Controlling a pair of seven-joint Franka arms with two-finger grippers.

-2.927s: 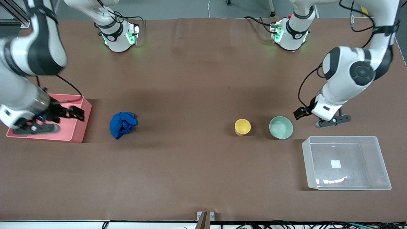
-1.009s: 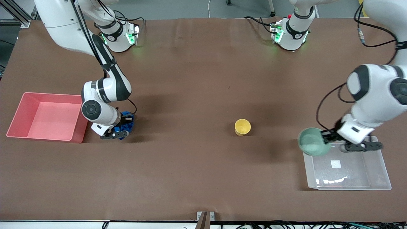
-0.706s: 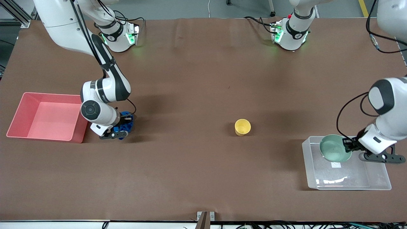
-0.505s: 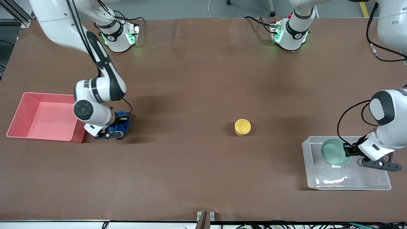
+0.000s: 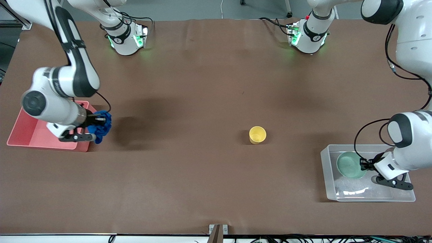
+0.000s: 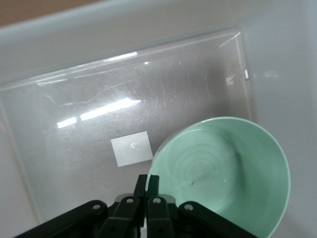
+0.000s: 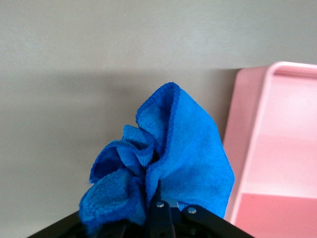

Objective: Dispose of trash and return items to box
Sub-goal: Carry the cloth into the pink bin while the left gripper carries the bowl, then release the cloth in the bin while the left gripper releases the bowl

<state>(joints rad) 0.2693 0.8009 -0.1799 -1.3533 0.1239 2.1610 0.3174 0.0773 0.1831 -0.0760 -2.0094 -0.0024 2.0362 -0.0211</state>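
Observation:
The robot's right gripper needs to set the royal-blue wad, now held just beside the tub's rim, down on the pink tub's bottom, toward the yellow cup's side (image 5: 68,130).
My right gripper (image 5: 97,125) is shut on the royal-blue wad of cloth (image 5: 102,127) and holds it in the air over the table, just beside the pink tub's (image 5: 20,137) rim; the wad (image 7: 168,163) and the tub (image 7: 277,148) show in the right wrist view. My left gripper (image 5: 363,164) is shut on the rim of the mint-green bowl (image 5: 350,164) and holds it inside the see-through box (image 5: 326,175). In the left wrist view the bowl (image 6: 228,173) is over the box floor beside the white sticker (image 6: 131,149). The yellow cup (image 5: 257,135) stands upright on the table.
The brown table (image 5: 202,84) spreads between the pink tub at the right arm's end and the box at the left arm's end. Both arm bases (image 5: 125,37) stand at the table's edge farthest from the front camera.
My right gripper has lifted the blue wad off the table and carried it toward the pink tub. My left gripper has carried the bowl into the box and lowered it.

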